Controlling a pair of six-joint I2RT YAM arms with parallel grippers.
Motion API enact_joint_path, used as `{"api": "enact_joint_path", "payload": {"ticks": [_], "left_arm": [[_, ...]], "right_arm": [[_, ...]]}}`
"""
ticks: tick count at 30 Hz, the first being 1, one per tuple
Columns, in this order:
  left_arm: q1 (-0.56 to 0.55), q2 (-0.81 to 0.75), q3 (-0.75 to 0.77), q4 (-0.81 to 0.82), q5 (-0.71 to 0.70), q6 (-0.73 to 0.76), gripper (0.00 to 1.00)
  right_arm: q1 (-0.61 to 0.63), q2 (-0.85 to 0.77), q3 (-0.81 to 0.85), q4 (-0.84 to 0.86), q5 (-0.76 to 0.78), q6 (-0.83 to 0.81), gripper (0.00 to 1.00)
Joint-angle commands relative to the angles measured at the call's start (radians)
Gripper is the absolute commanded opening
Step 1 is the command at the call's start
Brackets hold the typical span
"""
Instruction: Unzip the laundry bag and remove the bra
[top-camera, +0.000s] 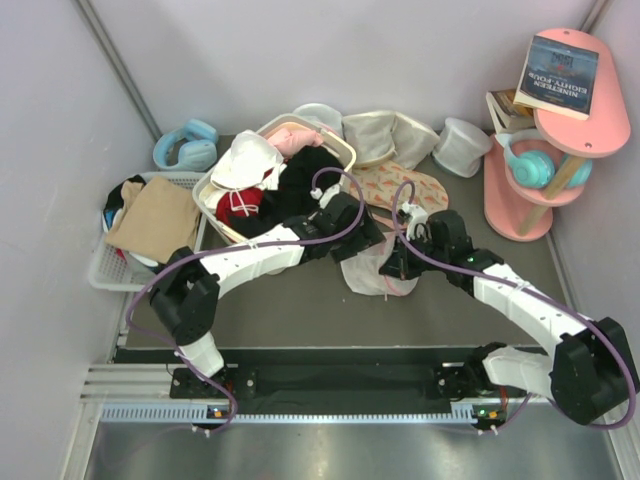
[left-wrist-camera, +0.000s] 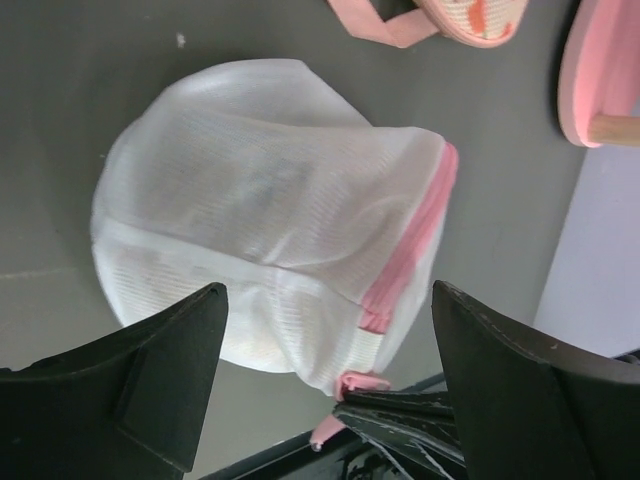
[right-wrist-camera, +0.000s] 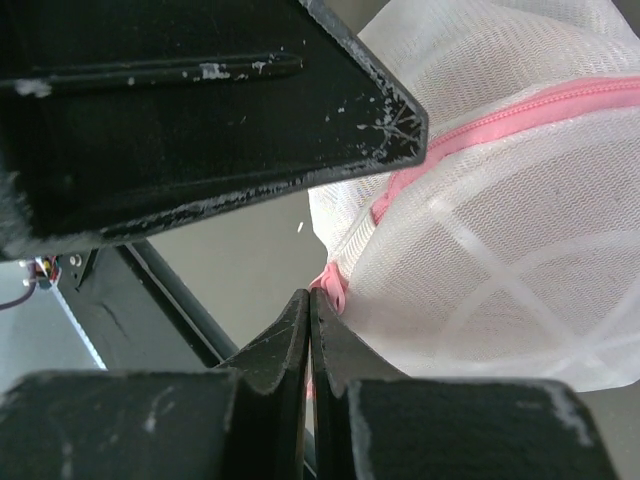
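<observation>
Next, I pinch the pink zip's near end (left-wrist-camera: 376, 317) with my left gripper before unzipping, as my right gripper holds only the zip tab and the bag's mesh lies slack.
The laundry bag (top-camera: 372, 270), white mesh with a pink zip, lies on the dark table between my two grippers. In the left wrist view the bag (left-wrist-camera: 260, 220) fills the middle, its pink zip running down the right side. My left gripper (left-wrist-camera: 328, 300) is open, one finger on each side of the bag's near edge. My right gripper (right-wrist-camera: 310, 300) is shut on the small pink zip tab (right-wrist-camera: 330, 280) at the bag's edge (right-wrist-camera: 500, 230). My right gripper's fingertips (left-wrist-camera: 400, 420) also show in the left wrist view, holding the tab. The bra is hidden.
A cream laundry basket (top-camera: 340, 146) full of clothes stands behind the left arm. A white crate (top-camera: 100, 275) and blue headphones (top-camera: 185, 145) are at the left. A flat pink printed cloth (top-camera: 400, 185), a plain white pouch (top-camera: 460, 145) and a pink shelf (top-camera: 560, 150) are at the right.
</observation>
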Motion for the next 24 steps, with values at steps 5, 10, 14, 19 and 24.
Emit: {"api": "enact_joint_path", "payload": {"ticks": [5,10,14,19,24], "left_arm": [[-0.030,0.006,-0.015,0.142,0.051,0.013,0.84],[-0.035,0.046,-0.010,0.114,0.094,0.018,0.80],[-0.040,0.085,0.016,0.151,0.153,0.031,0.59],[-0.043,0.089,0.033,0.171,0.154,0.036,0.09],[-0.043,0.049,0.021,0.171,0.119,0.027,0.00]], "right_arm": [[0.015,-0.032,-0.014,0.043,0.020,0.010,0.00],[0.017,-0.042,-0.011,0.035,0.029,0.012,0.00],[0.015,-0.057,-0.018,0.029,0.040,0.033,0.00],[0.015,-0.127,-0.028,-0.025,0.098,0.068,0.00],[0.017,-0.218,-0.023,-0.123,0.152,0.104,0.02]]}}
